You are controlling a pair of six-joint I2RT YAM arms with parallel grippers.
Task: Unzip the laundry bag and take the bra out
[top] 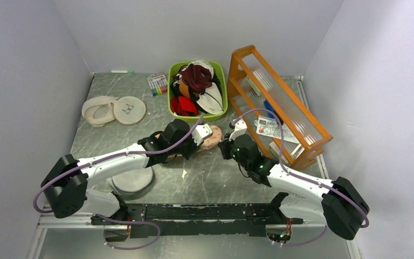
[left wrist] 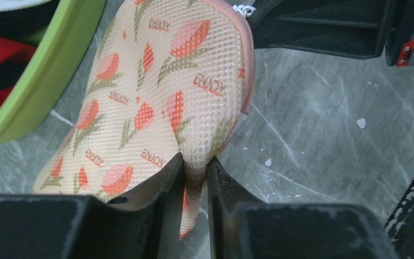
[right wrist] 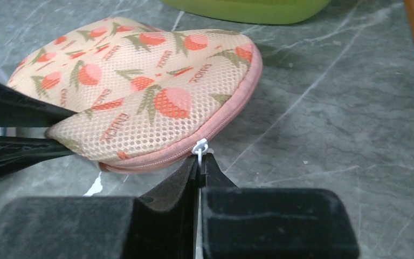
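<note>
The left gripper pinches a bunched laundry bag fold, so it should take the pink edge nearer the zip pull [left wrist: 249, 78] before unzipping.
The laundry bag [top: 213, 140] is a cream-peach padded case with red flower print and a pink zip edge, lying mid-table between the two grippers. It fills the left wrist view [left wrist: 156, 91] and shows in the right wrist view [right wrist: 140, 86]. The zip looks closed. My left gripper [left wrist: 195, 172] is shut on a pinch of the bag's fabric at its near edge. My right gripper [right wrist: 200, 162] is shut on the white zip pull [right wrist: 200, 145] at the bag's pink edge. The bra is hidden.
A green bin [top: 173, 97] of maroon, red and white garments stands behind the bag. An orange rack [top: 280, 102] stands at the right. Two round white discs [top: 113, 109] lie at the back left, coloured pens [top: 157, 83] beside the bin, a grey disc [top: 133, 181] under the left arm.
</note>
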